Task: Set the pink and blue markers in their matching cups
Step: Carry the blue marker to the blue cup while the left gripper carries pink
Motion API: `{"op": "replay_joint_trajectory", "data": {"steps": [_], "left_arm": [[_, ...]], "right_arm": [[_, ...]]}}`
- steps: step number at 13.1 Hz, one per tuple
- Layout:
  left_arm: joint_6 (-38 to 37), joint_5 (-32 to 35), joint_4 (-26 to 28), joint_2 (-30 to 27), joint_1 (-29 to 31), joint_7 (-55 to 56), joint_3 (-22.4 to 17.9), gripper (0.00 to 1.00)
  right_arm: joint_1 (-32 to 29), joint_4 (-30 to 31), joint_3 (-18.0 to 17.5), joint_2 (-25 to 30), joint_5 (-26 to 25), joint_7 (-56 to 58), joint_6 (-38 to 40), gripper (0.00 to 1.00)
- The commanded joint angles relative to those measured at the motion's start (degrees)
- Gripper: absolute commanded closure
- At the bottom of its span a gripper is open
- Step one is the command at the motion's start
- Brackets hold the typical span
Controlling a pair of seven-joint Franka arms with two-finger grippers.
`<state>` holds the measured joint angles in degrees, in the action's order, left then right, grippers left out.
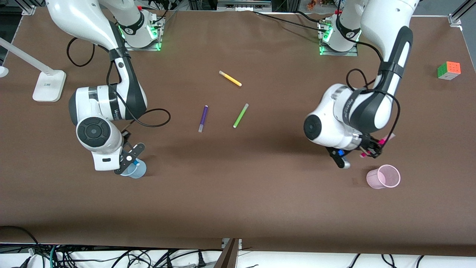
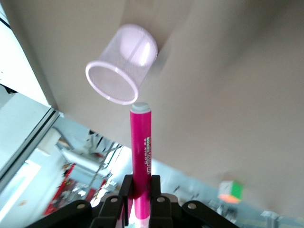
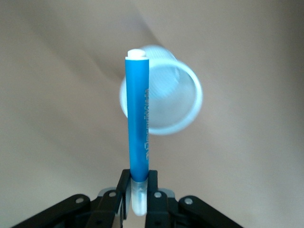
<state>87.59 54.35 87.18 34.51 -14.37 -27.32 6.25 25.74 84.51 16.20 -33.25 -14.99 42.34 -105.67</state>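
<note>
The robot's left gripper will release the magenta-pink marker inside the pale pink cup (image 1: 388, 175) (image 2: 120, 71), with the marker's end leaning on the cup's rim.
My left gripper (image 1: 372, 150) is shut on the magenta-pink marker (image 2: 141, 147) and holds it in the air beside the pale pink cup (image 1: 383, 176). In the left wrist view the marker's white end points at the pink cup's rim (image 2: 110, 88), with my left gripper (image 2: 140, 181) closed round its lower part. My right gripper (image 1: 130, 159) is shut on the bright blue marker (image 3: 138, 118) just over the pale blue cup (image 1: 134, 169). In the right wrist view the marker's tip overlaps the blue cup's mouth (image 3: 173, 95), and my right gripper (image 3: 137, 176) grips it near its pale cap.
A purple marker (image 1: 203, 118), a green marker (image 1: 240, 115) and a yellow marker (image 1: 230, 78) lie mid-table, farther from the front camera than the cups. A colour cube (image 1: 449, 70) sits at the left arm's end. A white lamp base (image 1: 49, 86) stands at the right arm's end.
</note>
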Motion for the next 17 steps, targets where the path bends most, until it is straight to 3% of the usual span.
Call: {"op": "replay_joint_trajectory", "data": {"steps": [1, 3, 6, 9, 16, 17], "left_arm": [[-0.58, 6.00, -2.28, 3.80, -0.30, -7.99, -4.31, 1.00], [-0.41, 14.69, -2.72, 7.93, -0.31, -7.75, -4.41, 1.00], [2.66, 17.28, -2.81, 10.57, 0.31, -7.48, -4.58, 1.00], [8.35, 23.42, -3.77, 11.46, 2.93, -7.13, -5.02, 1.00], [13.39, 22.82, -2.46, 14.09, 4.62, -6.78, -4.67, 1.00], [13.13, 22.73, -2.28, 14.10, 4.18, -6.78, -4.58, 0.56]], "right_arm": [[0.45, -1.72, 1.20, -0.85, -7.84, 8.35, 1.26, 1.00], [0.45, -1.72, 1.21, -1.73, -14.94, 11.00, 0.73, 1.00], [1.51, -1.63, 0.86, -4.01, -24.72, 12.50, 0.56, 1.00], [3.34, -1.72, 0.86, -6.21, -28.33, 12.33, -0.76, 1.00], [5.46, -1.63, 0.77, -9.29, -32.30, 11.71, -2.96, 1.00], [5.81, -1.54, 0.77, -9.81, -32.39, 11.71, -3.05, 0.97]]}}
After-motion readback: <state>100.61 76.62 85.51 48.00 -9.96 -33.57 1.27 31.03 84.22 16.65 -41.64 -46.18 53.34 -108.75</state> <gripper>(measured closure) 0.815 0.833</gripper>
